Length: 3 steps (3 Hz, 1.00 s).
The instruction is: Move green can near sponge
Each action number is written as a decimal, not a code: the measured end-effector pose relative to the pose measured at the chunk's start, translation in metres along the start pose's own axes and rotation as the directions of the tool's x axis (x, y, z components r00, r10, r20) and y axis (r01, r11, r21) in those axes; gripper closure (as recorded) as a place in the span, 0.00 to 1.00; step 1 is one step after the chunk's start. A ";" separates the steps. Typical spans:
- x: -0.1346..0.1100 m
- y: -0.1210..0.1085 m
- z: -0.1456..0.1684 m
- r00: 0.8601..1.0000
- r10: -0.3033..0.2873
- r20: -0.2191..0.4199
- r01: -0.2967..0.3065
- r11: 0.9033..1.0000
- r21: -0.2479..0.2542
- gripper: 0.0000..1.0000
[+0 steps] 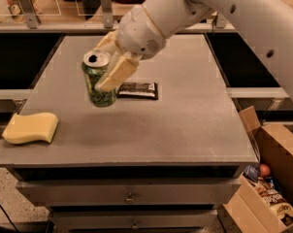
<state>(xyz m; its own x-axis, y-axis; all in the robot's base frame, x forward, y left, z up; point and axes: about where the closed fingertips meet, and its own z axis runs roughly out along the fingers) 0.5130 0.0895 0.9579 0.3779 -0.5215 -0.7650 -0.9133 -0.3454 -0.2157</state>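
I will let go of the green can, now tilted above the grey table, next to the sponge's inner end (pixel 64 141), near the front edge of the grey table.
The green can (pixel 97 81), with a silver top and mottled green label, hangs tilted in the air above the left half of the grey table (pixel 185 125). My gripper (pixel 107 64) is shut on the can, its pale yellow fingers (pixel 116 73) clamped on the can's upper side. The white arm reaches in from the upper right. The pale yellow sponge (pixel 30 128) lies flat at the table's front left corner, to the lower left of the can and apart from it.
A flat dark snack packet (pixel 138 90) lies on the table just right of the can. An open cardboard box (pixel 268 178) with items stands on the floor at the right. Shelving and clutter run along the back edge.
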 end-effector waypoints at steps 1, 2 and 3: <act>-0.022 0.017 0.032 0.999 -0.038 0.022 0.040 0.995 -0.091 1.00; -0.034 0.032 0.063 0.998 -0.053 0.039 0.058 0.984 -0.166 1.00; -0.038 0.043 0.088 0.997 -0.064 0.037 0.070 0.975 -0.213 1.00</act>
<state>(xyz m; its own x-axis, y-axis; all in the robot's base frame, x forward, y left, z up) 0.4462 0.1637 0.9243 0.4294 -0.4692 -0.7717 -0.8314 -0.5391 -0.1348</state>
